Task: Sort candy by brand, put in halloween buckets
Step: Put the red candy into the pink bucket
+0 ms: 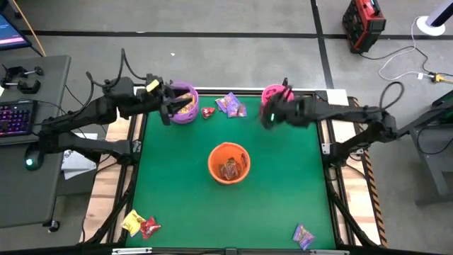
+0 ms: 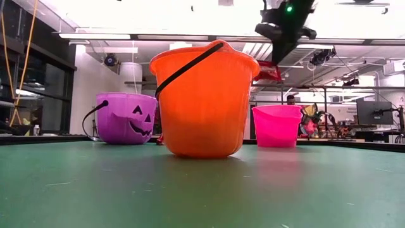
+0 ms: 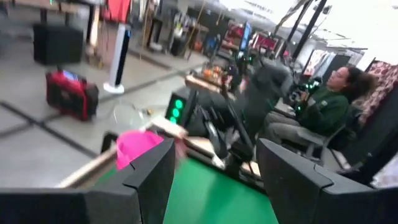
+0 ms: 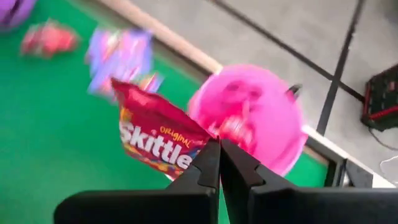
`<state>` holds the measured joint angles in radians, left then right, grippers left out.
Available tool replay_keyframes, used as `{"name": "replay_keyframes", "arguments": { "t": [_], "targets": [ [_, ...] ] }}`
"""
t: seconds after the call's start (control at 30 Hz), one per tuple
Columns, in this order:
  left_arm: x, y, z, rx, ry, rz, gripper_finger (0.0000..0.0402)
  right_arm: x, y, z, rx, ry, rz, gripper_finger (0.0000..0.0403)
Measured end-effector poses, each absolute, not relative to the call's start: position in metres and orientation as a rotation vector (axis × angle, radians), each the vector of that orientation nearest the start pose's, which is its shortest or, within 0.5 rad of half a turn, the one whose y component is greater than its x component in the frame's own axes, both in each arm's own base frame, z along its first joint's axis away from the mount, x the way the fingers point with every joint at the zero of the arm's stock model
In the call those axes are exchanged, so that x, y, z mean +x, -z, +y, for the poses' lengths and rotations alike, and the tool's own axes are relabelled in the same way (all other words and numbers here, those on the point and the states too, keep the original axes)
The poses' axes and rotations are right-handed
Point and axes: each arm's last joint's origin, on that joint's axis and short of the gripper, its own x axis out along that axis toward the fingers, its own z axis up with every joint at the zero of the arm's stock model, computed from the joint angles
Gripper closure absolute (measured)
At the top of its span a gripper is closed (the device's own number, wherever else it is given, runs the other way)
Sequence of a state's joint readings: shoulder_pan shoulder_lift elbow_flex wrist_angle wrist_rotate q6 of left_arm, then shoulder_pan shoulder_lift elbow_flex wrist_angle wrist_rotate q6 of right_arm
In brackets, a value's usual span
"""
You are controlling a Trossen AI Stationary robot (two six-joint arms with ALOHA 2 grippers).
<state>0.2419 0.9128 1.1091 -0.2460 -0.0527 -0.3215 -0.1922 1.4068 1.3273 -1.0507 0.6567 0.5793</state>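
Note:
My right gripper needs to let go of the red Skittles packet on top of the red candy inside the pink bucket (image 1: 277, 103) (image 4: 240, 129).
Three buckets stand on the green mat: purple (image 1: 185, 104) at the far left, pink (image 1: 273, 93) at the far right, orange (image 1: 228, 163) in the middle with candy inside. My right gripper (image 4: 219, 155) hovers just near of the pink bucket (image 4: 261, 118), shut on a red Skittles packet (image 4: 155, 140). My left gripper (image 3: 211, 174) is open and empty, up beside the purple bucket's left rim (image 1: 170, 106). Loose candy lies between the far buckets: a red packet (image 1: 207, 112) and purple ones (image 1: 231, 105). My right gripper pinches the red Skittles packet by its edge (image 4: 200, 148) between the two shut fingers, coming from above. The packet is lifted clear of the mat and juts out sideways from the fingertips, close beside the pink bucket's rim.
More candy lies at the near edge: a yellow packet (image 1: 133, 222) and a red one (image 1: 150, 228) at the left corner, a purple one (image 1: 304, 236) at the right. The mat (image 1: 177, 184) around the orange bucket is open. People sit at desks beyond the table.

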Motion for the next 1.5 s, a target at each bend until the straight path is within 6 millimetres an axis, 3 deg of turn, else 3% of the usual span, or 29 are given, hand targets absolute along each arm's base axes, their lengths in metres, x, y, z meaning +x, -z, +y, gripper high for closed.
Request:
{"name": "replay_keyframes", "arguments": {
  "t": [0.2,0.37,0.73,0.97,1.37,1.5],
  "targets": [
    [0.180,-0.410,0.035,-0.438,-0.241,0.041,0.0188,0.238,-0.332,-0.134,0.352,1.176,0.748,0.0403],
    [0.182,-0.410,0.020,-0.436,-0.154,0.060,0.0188,0.228,-0.324,-0.165,0.411,1.205,0.796,0.0403],
    [0.191,-0.406,-0.016,-0.472,0.012,0.125,0.0188,0.228,-0.303,-0.186,0.392,1.171,0.952,0.0403],
    [0.200,-0.398,-0.040,-0.434,0.061,0.177,0.0188,0.226,-0.303,-0.192,0.417,1.137,0.937,0.0403],
    [0.205,-0.397,-0.032,-0.425,-0.096,0.139,0.0188,0.220,-0.303,-0.200,0.502,1.125,0.917,0.0402],
    [0.206,-0.398,-0.029,-0.428,-0.107,0.128,0.0188,0.219,-0.302,-0.199,0.521,1.136,0.920,0.0380]
  ]
}}
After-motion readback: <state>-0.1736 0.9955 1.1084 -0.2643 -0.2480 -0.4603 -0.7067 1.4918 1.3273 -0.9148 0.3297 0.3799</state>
